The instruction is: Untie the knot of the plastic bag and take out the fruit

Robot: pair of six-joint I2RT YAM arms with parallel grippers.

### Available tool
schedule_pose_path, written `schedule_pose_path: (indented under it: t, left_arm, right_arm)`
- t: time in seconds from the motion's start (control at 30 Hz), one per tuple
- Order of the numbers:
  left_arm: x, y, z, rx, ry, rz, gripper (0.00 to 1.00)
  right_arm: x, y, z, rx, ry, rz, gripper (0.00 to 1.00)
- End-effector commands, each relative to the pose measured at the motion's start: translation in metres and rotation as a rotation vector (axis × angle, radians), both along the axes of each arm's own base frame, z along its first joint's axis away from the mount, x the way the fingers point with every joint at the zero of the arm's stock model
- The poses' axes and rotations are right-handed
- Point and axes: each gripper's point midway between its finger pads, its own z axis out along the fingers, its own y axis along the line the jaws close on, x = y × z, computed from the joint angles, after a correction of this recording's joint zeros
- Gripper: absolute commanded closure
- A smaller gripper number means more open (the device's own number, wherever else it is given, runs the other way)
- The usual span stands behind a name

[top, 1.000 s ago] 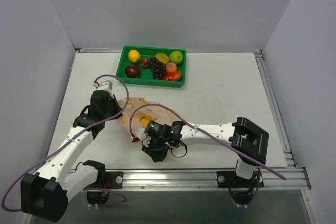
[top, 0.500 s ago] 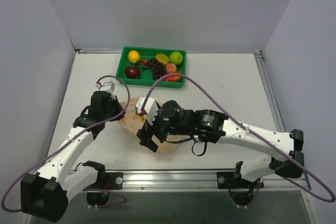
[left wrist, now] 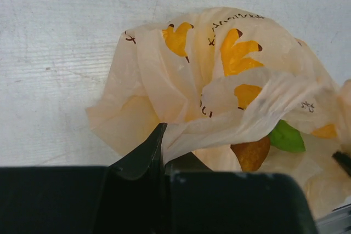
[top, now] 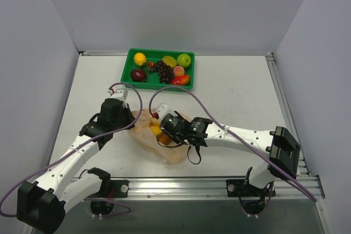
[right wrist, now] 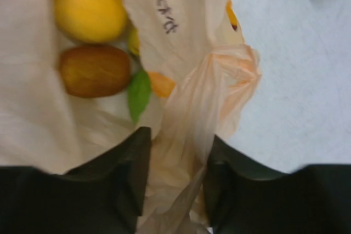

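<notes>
I should open my left gripper and take a deeper bunch (left wrist: 204, 129) before spreading the plastic bag's opening, because its fingers pinch only a thin fold of the bag's edge.
The plastic bag (top: 147, 130) lies crumpled near the table's front, between my two grippers. My left gripper (top: 131, 120) is shut on a fold of its left edge; its fingers (left wrist: 143, 154) pinch the plastic bag (left wrist: 181, 75). My right gripper (top: 164, 133) is over the bag's mouth, its jaws closed on a bunched handle strand (right wrist: 186, 135). A twisted loop of handle shows just beyond. Fruit lies in the open bag: a yellow one (right wrist: 88, 4), an orange-brown one (right wrist: 94, 70) and a green one.
A green tray (top: 156, 86) at the back holds a lemon (top: 140, 57), a dark red apple (top: 138, 74), purple grapes (top: 163, 71) and other fruit. Grey walls stand left, right and behind. A metal rail (top: 219, 182) runs along the front edge.
The right arm is higher over the bag than it was a second ago. The bag now stretches further toward the front. The left gripper shifted slightly right.
</notes>
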Motion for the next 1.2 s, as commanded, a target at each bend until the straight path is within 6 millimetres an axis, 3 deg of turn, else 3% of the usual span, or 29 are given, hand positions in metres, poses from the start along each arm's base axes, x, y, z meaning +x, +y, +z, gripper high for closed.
schedule_pose_path:
  t: [0.0,0.03,0.1,0.13,0.17,0.33,0.43,0.57,0.6,0.7,0.73,0.83,0.97,1.17]
  left_arm:
    - [-0.012,0.003,0.000,-0.014,-0.008,0.036,0.90]
    - [-0.017,0.006,-0.005,-0.019,-0.009,0.050,0.90]
    - [-0.020,0.006,-0.008,-0.044,-0.003,0.074,0.90]
    - [-0.021,0.005,-0.008,-0.056,-0.007,0.080,0.90]
    - [-0.024,0.004,-0.014,-0.068,0.006,0.085,0.90]
    - [-0.022,0.002,-0.030,-0.057,0.048,0.105,0.90]
    - [-0.012,0.011,-0.031,-0.013,0.033,0.155,0.89]
    - [0.004,0.000,-0.001,-0.011,-0.028,0.115,0.64]
    - [0.007,-0.008,0.017,-0.025,-0.063,0.089,0.49]
    - [0.003,-0.019,0.044,-0.056,-0.114,0.059,0.30]
    - [0.000,-0.026,0.059,-0.087,-0.140,0.055,0.18]
    - [-0.012,-0.023,0.074,-0.092,-0.148,0.122,0.06]
    - [-0.028,-0.021,0.080,-0.072,-0.165,0.183,0.03]
    - [-0.050,-0.013,0.056,0.001,-0.141,0.311,0.02]
  right_arm:
    - [0.022,-0.051,-0.006,0.059,-0.057,-0.245,0.71]
    - [0.016,-0.066,-0.029,0.076,-0.010,-0.297,0.78]
    - [0.028,-0.076,-0.034,0.238,0.030,-0.380,0.85]
    - [0.013,-0.081,-0.061,0.283,0.144,-0.380,0.89]
    - [0.028,-0.078,-0.054,0.405,0.139,-0.412,0.89]
    - [0.029,-0.073,-0.069,0.600,0.288,-0.423,0.90]
    - [0.034,-0.070,-0.074,0.618,0.321,-0.424,0.89]
    - [0.033,-0.057,-0.062,0.637,0.342,-0.365,0.86]
    - [0.035,-0.054,-0.054,0.645,0.325,-0.353,0.86]
    - [0.038,-0.058,-0.041,0.633,0.276,-0.353,0.85]
    - [0.038,-0.058,-0.039,0.631,0.269,-0.354,0.85]
    - [0.042,-0.057,-0.031,0.662,0.245,-0.390,0.85]
    - [0.037,-0.047,-0.029,0.652,0.213,-0.390,0.85]
    - [0.038,-0.039,-0.025,0.646,0.161,-0.421,0.85]
